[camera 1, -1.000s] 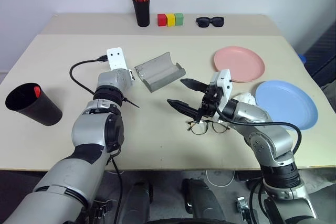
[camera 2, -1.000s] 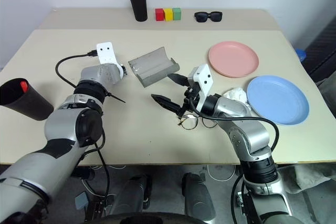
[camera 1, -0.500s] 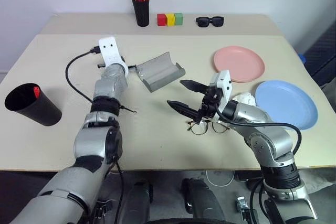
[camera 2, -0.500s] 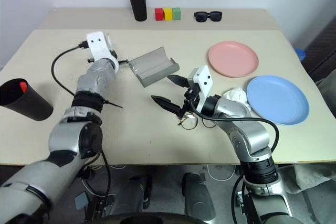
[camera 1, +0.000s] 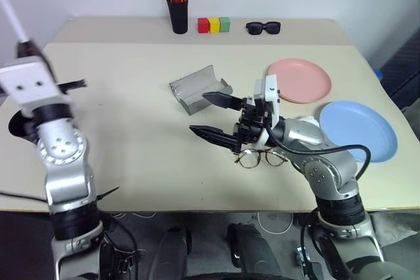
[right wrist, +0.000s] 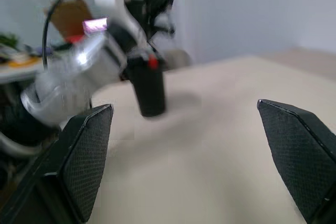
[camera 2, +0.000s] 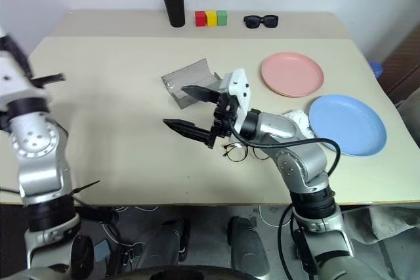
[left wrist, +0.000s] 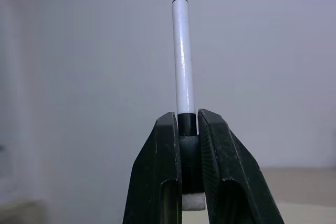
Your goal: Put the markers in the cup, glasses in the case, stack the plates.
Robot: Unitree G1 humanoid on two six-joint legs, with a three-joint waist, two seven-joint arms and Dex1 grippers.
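Next, I open my left gripper and let go of the white marker inside the black cup (camera 1: 34,120) that stands behind my left arm.
My left gripper (left wrist: 187,119) is shut on the white marker (left wrist: 182,56) at its black cap and holds it high at the table's far left, where it points up (camera 1: 12,16). The black cup (camera 1: 14,126) stands behind that arm, mostly hidden; in the right wrist view the cup (right wrist: 148,90) has a red marker tip (right wrist: 152,62) showing at its rim. My right gripper (camera 1: 199,113) is open above the table, just in front of the open grey case (camera 1: 199,88). The glasses (camera 1: 259,158) lie below its wrist. The pink plate (camera 1: 300,80) and the blue plate (camera 1: 359,129) lie apart at the right.
A black pen holder (camera 1: 176,14) with orange-capped pens, coloured blocks (camera 1: 214,25) and dark sunglasses (camera 1: 263,27) line the table's back. A crumpled white thing (camera 2: 298,117) lies between my right arm and the blue plate.
My left arm has swung back, up and to the left from beside the case, carrying the white marker. My right gripper has shifted left towards the case and stays open.
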